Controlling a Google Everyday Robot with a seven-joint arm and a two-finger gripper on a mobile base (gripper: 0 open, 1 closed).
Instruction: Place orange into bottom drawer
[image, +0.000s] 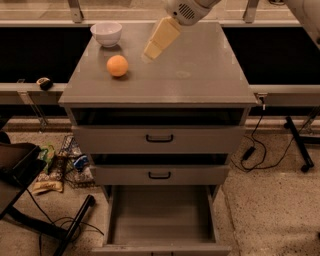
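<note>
The orange is in front of the white bowl. My gripper goes to it next and closes around the orange's middle (117, 66).
The orange (117, 65) sits on the left part of the grey cabinet top (205, 70), in front of a white bowl (106, 33). My gripper (149, 54) hangs down from the arm at the top of the view, well above the cabinet top and a short way right of the orange, not touching it. The bottom drawer (160, 215) is pulled out at the foot of the cabinet, with nothing in its grey box.
Two shallower drawers with black handles (160, 138) are above the bottom one, each pulled slightly out. Bags and clutter (60, 165) lie on the floor at left, with a black chair leg (75, 225). Cables (255, 145) trail on the floor at right.
</note>
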